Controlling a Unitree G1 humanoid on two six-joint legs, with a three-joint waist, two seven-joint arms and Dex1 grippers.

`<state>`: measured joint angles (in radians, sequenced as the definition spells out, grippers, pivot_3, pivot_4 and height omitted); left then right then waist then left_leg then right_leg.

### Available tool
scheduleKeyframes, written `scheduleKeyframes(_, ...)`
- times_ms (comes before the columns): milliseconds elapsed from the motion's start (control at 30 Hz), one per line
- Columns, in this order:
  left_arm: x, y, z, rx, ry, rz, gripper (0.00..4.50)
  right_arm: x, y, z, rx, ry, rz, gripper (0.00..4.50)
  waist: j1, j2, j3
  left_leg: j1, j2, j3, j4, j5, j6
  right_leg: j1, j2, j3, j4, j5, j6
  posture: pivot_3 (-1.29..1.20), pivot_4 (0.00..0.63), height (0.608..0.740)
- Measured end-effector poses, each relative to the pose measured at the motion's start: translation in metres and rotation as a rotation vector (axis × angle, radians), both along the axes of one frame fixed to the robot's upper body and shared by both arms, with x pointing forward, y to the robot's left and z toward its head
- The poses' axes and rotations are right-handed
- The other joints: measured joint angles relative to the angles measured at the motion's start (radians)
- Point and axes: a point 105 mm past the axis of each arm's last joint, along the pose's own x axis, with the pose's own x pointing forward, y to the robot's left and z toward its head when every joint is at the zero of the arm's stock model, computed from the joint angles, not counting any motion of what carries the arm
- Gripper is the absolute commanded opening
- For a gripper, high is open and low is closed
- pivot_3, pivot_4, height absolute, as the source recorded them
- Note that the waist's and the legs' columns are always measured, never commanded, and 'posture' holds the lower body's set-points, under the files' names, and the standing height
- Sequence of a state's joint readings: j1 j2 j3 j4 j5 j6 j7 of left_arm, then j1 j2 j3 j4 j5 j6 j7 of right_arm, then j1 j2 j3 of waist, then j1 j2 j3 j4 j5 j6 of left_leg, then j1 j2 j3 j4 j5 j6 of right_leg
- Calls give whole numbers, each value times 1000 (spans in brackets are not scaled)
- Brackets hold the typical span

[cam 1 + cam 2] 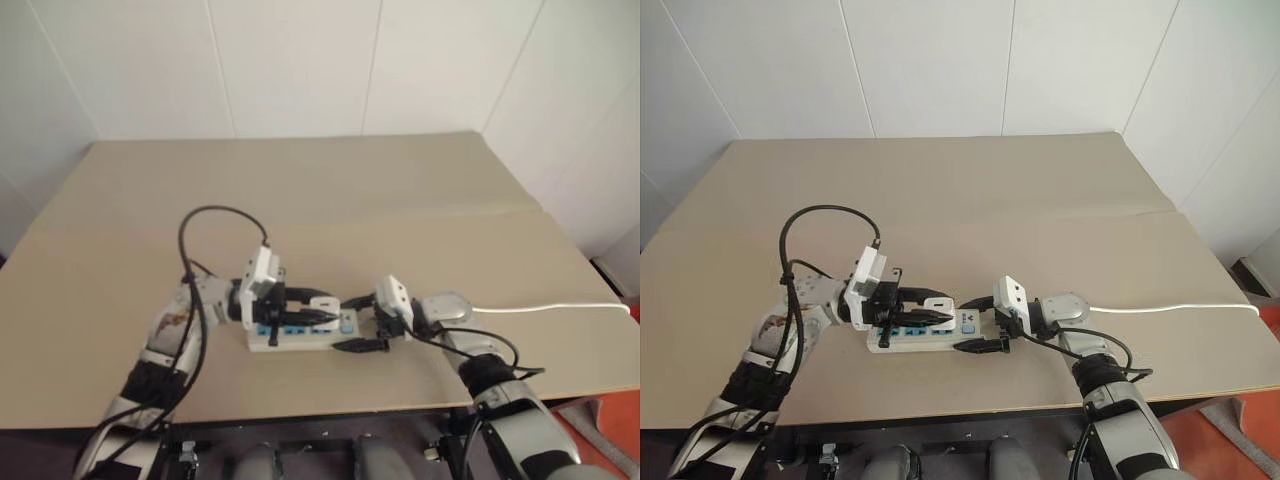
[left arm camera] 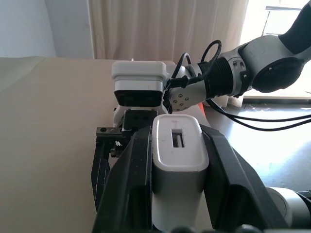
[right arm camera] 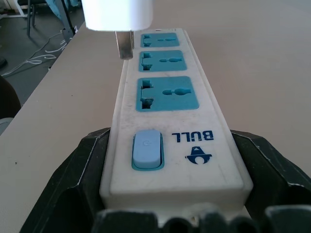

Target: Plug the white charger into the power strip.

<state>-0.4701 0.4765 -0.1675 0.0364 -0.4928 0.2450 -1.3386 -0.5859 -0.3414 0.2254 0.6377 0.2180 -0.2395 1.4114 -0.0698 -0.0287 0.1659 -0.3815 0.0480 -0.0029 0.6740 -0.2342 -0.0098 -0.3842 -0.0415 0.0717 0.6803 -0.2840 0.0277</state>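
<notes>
I will use my left gripper to release the white charger in the power strip's blue socket (image 1: 322, 328), the one that is nearest to my right gripper.
The power strip (image 1: 300, 338), a long white bar with three blue sockets, lies on the tan table (image 1: 350, 200). My right gripper (image 1: 358, 322) is shut across its switch end, one black finger (image 3: 73, 174) against each long side. The white charger (image 2: 177, 160) is clamped between my left gripper's (image 1: 325, 308) black fingers. In the right wrist view the charger (image 3: 119, 14) hangs just above the strip. Its metal prong (image 3: 125, 44) points down beside the middle socket (image 3: 160, 60) and is not in any slot.
The strip's thin white cord (image 1: 550, 307) runs off to the right across the table. A black cable (image 1: 215, 215) loops up over my left forearm. The table's front edge is close in front of the strip, and white walls stand behind the table.
</notes>
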Motion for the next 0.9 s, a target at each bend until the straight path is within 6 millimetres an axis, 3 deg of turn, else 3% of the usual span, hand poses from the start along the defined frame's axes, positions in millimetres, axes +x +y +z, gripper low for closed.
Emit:
scheduleKeyframes(400, 4, 6, -16, 47, 5, 2, 1037, -1, 0, 0, 0, -2, 0, 3446, 0, 0, 0, -1, 0, 0, -2, 0, 0, -1, 0, 0, -2, 0, 0, 0, 150, 740)
scheduleKeyframes(900, 8, 5, -20, 47, -9, 9, 1037, -1, 0, 0, 0, -3, 1, 3446, 0, 0, 0, 0, 0, 0, -5, 0, 0, -1, 0, 0, -4, 0, 0, 0, 150, 740)
